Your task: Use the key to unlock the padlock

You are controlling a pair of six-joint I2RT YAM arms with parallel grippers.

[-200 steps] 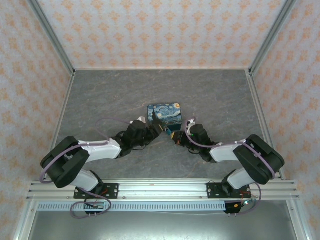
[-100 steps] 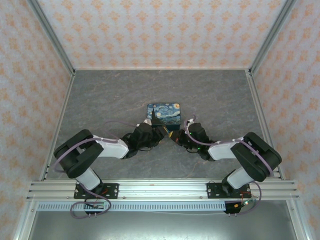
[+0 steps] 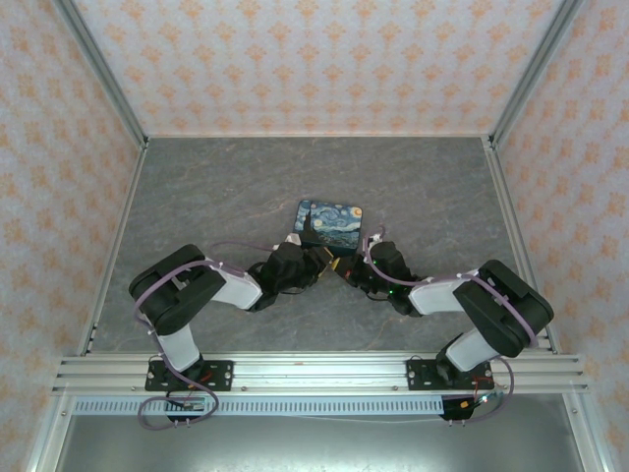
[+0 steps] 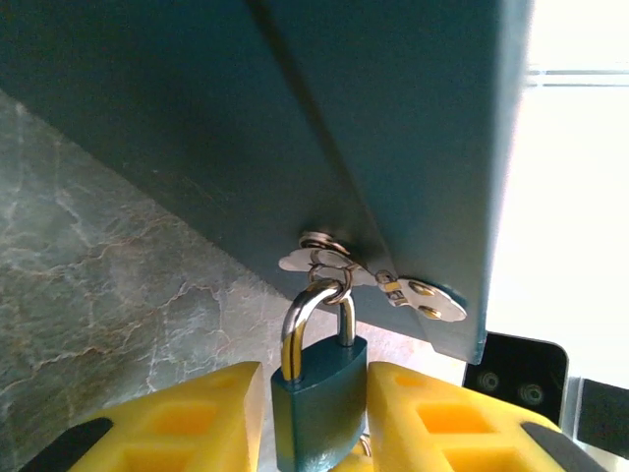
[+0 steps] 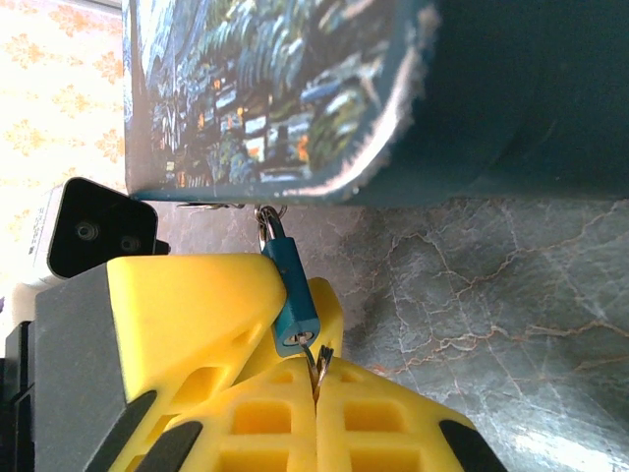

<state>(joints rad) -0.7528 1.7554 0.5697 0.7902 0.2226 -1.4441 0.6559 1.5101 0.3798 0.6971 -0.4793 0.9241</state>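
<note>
The shackle is shut in the padlock and my right gripper is rolled far over, so next my right gripper opens, rolls back and pinches the key (image 5: 321, 360) to turn it.
The teal padlock (image 4: 317, 403) hangs by its grey shackle (image 4: 307, 317) from the metal hasp (image 4: 393, 288) of the blue swirl-print box (image 3: 329, 221). My left gripper (image 4: 316, 413) is shut on the padlock's body, one yellow finger (image 4: 182, 423) on each side. In the right wrist view the padlock (image 5: 292, 293) points its keyhole at my right gripper (image 5: 316, 383). That gripper is shut on the thin silvery key (image 5: 316, 364), whose tip sits at the keyhole. In the top view both grippers meet just in front of the box, the left gripper (image 3: 313, 262) facing the right gripper (image 3: 346, 272).
The grey marbled table (image 3: 226, 187) is walled by patterned panels and aluminium posts. The box (image 5: 275, 98) stands right behind the lock. The left gripper's black and yellow body (image 5: 147, 295) lies close beside my right fingers.
The left arm's elbow has swung to the right and nearer the middle. The box has shifted slightly right and turned a little. Both grippers stay at the padlock.
</note>
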